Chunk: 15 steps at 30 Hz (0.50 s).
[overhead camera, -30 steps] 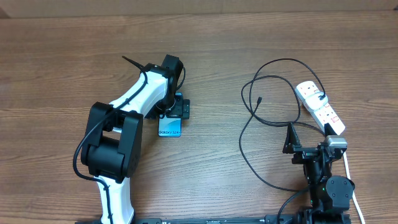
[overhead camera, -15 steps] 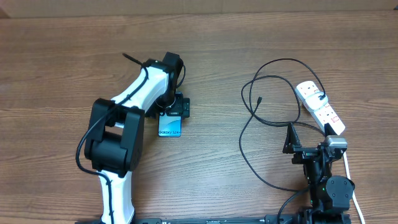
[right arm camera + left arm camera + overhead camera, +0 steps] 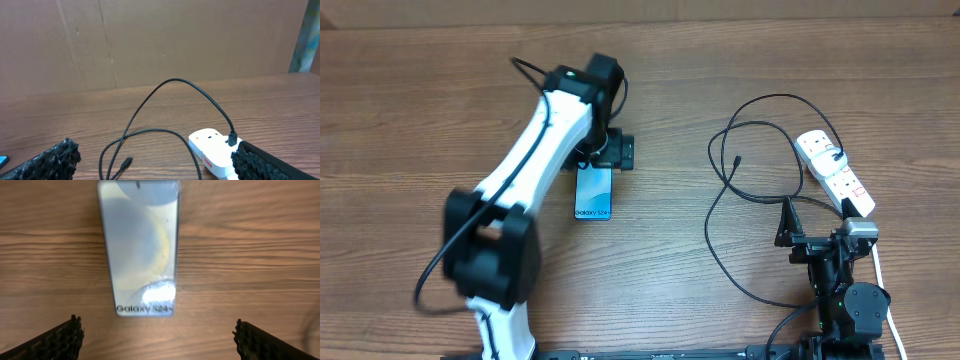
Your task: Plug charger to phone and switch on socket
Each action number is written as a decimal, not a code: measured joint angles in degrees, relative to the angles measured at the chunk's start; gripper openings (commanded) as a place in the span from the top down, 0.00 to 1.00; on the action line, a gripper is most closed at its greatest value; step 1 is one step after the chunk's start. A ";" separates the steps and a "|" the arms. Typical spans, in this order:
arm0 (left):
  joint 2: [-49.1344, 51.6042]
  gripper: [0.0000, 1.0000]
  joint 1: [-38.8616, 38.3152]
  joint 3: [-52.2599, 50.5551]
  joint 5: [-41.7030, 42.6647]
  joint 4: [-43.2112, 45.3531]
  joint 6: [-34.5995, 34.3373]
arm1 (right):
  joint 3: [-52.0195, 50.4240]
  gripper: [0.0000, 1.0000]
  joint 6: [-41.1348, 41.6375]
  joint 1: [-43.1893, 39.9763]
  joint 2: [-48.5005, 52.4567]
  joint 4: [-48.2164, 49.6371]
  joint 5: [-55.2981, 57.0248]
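My left gripper needs to grip the phone across the middle (image 3: 593, 186) (image 3: 142, 271), one finger on each long side, with the text end sticking out.
The phone (image 3: 593, 193) lies flat on the wooden table, its light blue screen up with "Galaxy S24" text at its near end; it also shows in the left wrist view (image 3: 140, 245). My left gripper (image 3: 610, 152) is open and empty, hovering above the phone (image 3: 156, 340). The charger cable (image 3: 720, 200) loops at the right, its connector tip (image 3: 735, 160) free on the table (image 3: 128, 162). Its other end is plugged into the white socket strip (image 3: 835, 172) (image 3: 212, 147). My right gripper (image 3: 788, 225) is open near the front right (image 3: 152, 165).
A brown cardboard wall (image 3: 150, 40) stands behind the table. The socket's white cord (image 3: 882, 290) runs toward the front right, beside the right arm's base (image 3: 845, 300).
My left arm has raised its gripper straight up, uncovering more of the screen. The right arm has not moved.
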 measured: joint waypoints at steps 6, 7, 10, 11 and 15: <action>-9.99 0.00 -1.09 0.26 -3.56 2.58 -3.21 | 0.00 0.00 -0.02 0.00 0.00 -0.02 0.00; -10.84 0.00 -1.57 -0.61 -4.39 5.07 -3.61 | 0.00 0.00 0.00 0.00 0.00 -0.02 0.02; -10.95 0.00 -2.99 -6.64 -4.83 11.43 -4.33 | 0.00 0.00 -0.02 0.00 0.00 0.00 0.00; -10.67 0.00 -3.04 -9.27 -4.79 12.90 -4.35 | 0.00 0.00 -0.02 0.00 0.00 -0.07 0.00; -8.37 0.00 -2.97 -17.38 -4.81 14.84 -4.37 | 0.00 0.00 0.00 0.00 0.00 -0.02 0.00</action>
